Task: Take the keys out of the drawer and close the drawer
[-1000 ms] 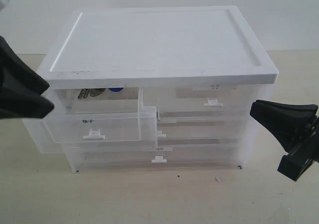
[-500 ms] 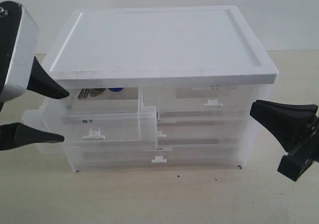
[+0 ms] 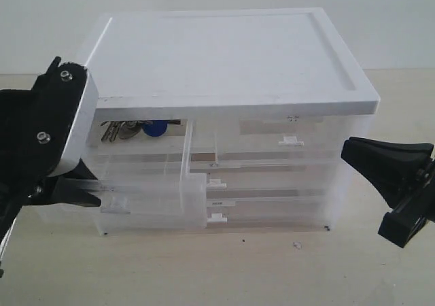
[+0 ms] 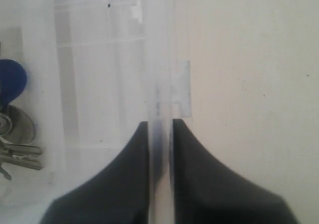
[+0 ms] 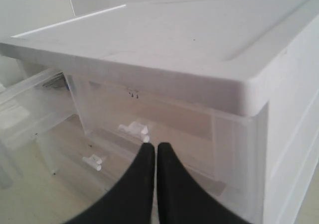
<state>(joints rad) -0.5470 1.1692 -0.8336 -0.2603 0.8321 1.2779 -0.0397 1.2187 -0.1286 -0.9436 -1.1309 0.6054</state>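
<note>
The keys sit partly under the cabinet's white top; my left gripper already holds the drawer's front side (image 3: 148,202) and will pull it farther out before reaching in.
The keys (image 3: 126,130), silver with a round blue fob (image 3: 156,128), lie at the back of the drawer (image 3: 149,200), which stands pulled out from the upper left of the cabinet. My left gripper (image 3: 90,196) is shut on the drawer's translucent front wall, beside its small white tab handle (image 3: 115,202). In the left wrist view the left gripper (image 4: 160,122) pinches that wall (image 4: 162,84), one finger inside and one outside, with the keys (image 4: 17,134) and the fob (image 4: 10,82) off to one side. My right gripper (image 3: 350,153) hangs shut and empty at the cabinet's right; the right wrist view shows the right gripper (image 5: 156,147) facing the front.
The white-topped plastic cabinet (image 3: 217,54) stands on a pale table (image 3: 272,272). A second half-width drawer (image 3: 292,139) sits shut at the upper right, with full-width drawers (image 3: 272,207) below. The pulled-out drawer juts toward the table's front edge.
My left gripper has come down and shut on the drawer's front wall. The drawer has slid farther out, and more of the keys shows. The right arm has not moved.
</note>
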